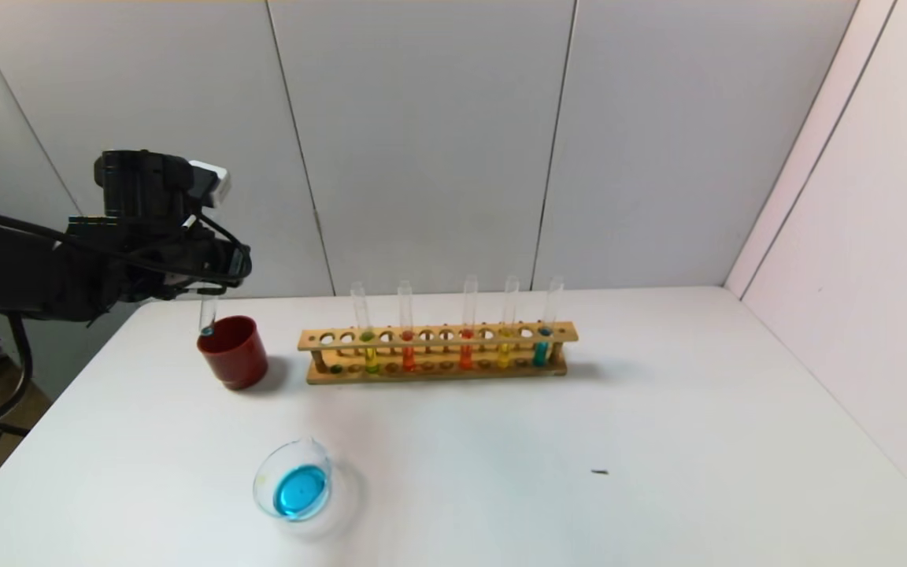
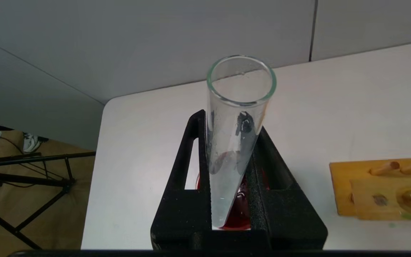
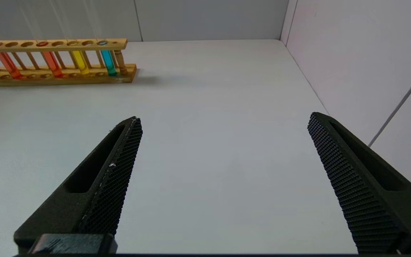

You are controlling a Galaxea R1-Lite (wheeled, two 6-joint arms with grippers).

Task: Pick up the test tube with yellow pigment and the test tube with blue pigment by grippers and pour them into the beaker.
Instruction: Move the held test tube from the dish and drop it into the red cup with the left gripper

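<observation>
My left gripper has the clear test tube to place. Next, I let go of it inside the dark-red cup (image 1: 232, 339) (image 2: 236, 206), so that it leans on the back rim.
My left gripper (image 1: 205, 293) is shut on a nearly empty clear test tube (image 1: 207, 315) with a trace of blue at its round bottom. It holds the tube upright, the bottom just inside the rim of a dark-red cup (image 1: 233, 350). The left wrist view shows the black fingers (image 2: 191, 142) clamping the tube (image 2: 237, 107) above the cup (image 2: 241, 214). The beaker (image 1: 263, 472) stands near the table's front and holds blue liquid. The lime-yellow tube (image 1: 367, 346) and a cyan-blue tube (image 1: 542, 346) stand in the wooden rack (image 1: 438, 370). My right gripper (image 3: 224, 117) is open and empty.
The rack also holds two red-orange tubes (image 1: 408, 350) and a golden-yellow tube (image 1: 505, 346), with several empty holes. A small dark speck (image 1: 599, 472) lies on the white table. Wall panels close the back and right sides. The table's left edge is beside the cup.
</observation>
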